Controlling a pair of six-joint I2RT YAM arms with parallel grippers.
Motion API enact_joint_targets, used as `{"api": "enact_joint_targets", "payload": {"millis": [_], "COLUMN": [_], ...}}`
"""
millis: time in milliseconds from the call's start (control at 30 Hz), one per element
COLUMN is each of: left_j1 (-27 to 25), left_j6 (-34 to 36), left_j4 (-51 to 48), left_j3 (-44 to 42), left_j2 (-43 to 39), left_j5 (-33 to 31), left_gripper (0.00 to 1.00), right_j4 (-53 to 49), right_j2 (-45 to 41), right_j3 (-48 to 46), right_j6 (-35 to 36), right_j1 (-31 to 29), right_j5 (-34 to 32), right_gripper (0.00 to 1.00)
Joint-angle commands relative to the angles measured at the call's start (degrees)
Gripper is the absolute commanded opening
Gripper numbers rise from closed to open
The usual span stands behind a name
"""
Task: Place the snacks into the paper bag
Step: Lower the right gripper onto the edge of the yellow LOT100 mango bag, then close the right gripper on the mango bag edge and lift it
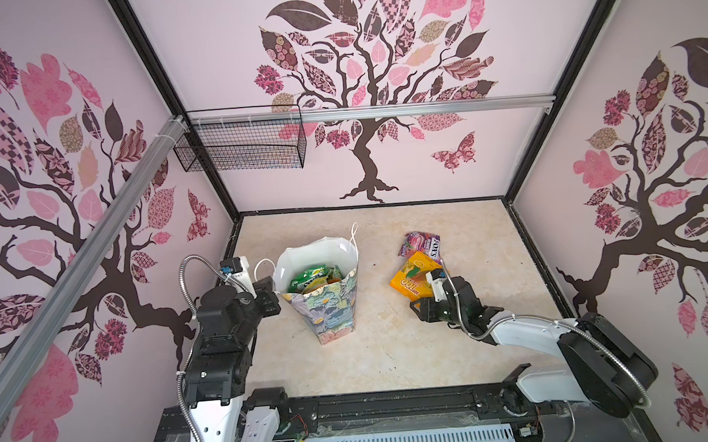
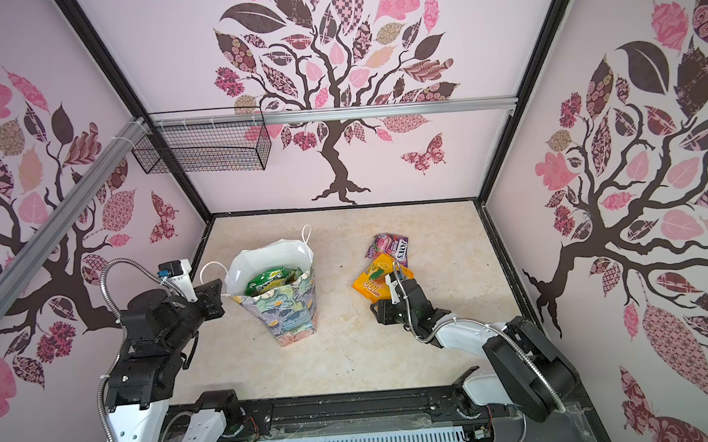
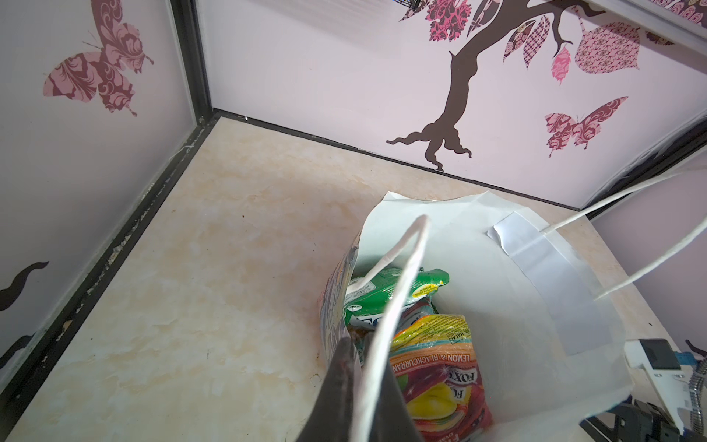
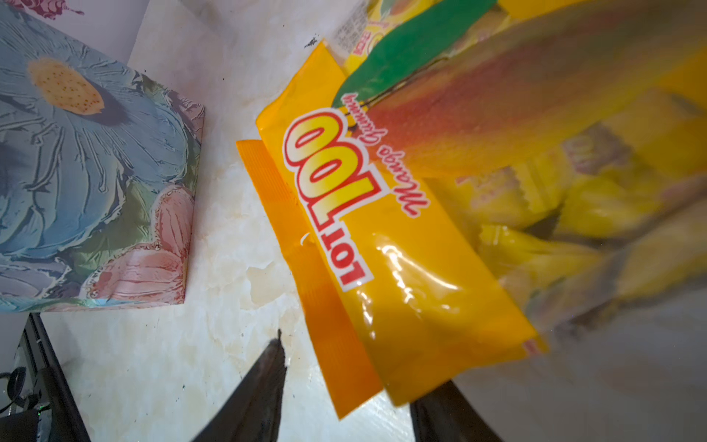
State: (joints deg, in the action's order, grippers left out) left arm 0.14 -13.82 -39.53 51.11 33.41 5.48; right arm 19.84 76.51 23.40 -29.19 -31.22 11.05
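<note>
The robot's right fingers reach only the tip of the orange pouch's near corner, so next the open right gripper takes its lettered end [image 4: 375, 331] deeper before lifting.
The floral paper bag [image 1: 328, 310] [image 2: 284, 313] stands upright left of centre, its white inside [image 3: 478, 268] open to the top. Snacks lie in it: a green pouch [image 3: 386, 291] [image 1: 305, 279] and a FOX'S lemon pouch [image 3: 440, 375]. My left gripper [image 3: 365, 356] [image 1: 275, 293] is shut on the bag's left rim and cord handle. To the right an orange pouch [image 1: 409, 283] [image 4: 401, 248] lies on the table with a purple FOX'S pouch [image 1: 420, 243] behind it. My right gripper [image 4: 355, 367] [image 1: 417, 306] is open, with the orange pouch's near corner between its fingers.
A black wire basket [image 1: 240, 145] [image 2: 203, 146] hangs on the rail at the back left wall. Patterned walls close in the marble table [image 1: 392, 353] on three sides. The arms' black base rail [image 1: 395, 407] runs along the front edge.
</note>
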Motion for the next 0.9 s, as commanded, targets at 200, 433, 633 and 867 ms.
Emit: {"api": "enact_joint_targets", "payload": {"millis": [200,433,633,867], "left_j1": [0.36,0.38,0.33,0.38], "left_j6": [0.55,0.55,0.56,0.64], "left_j4": [0.59,0.58,0.5,0.35], "left_j3": [-0.02,0.0,-0.02,0.03], "left_j2": [-0.54,-0.54,-0.54,-0.71], "left_j5": [-0.37,-0.42,-0.49,-0.62], "left_gripper": [0.12,0.12,0.12,0.11], "right_j4": [8.93,8.6,8.21,7.32], "right_j2": [5.0,6.78,7.22,7.03], "right_j3": [-0.18,0.07,0.67,1.27], "right_j6": [-4.29,-6.63,-6.68,-6.76], "right_j1": [-0.18,-0.16,-0.23,-0.25], "right_j5": [-1.59,-6.98,-8.6,-9.2], "right_gripper": [0.51,0.45,0.35,0.2]}}
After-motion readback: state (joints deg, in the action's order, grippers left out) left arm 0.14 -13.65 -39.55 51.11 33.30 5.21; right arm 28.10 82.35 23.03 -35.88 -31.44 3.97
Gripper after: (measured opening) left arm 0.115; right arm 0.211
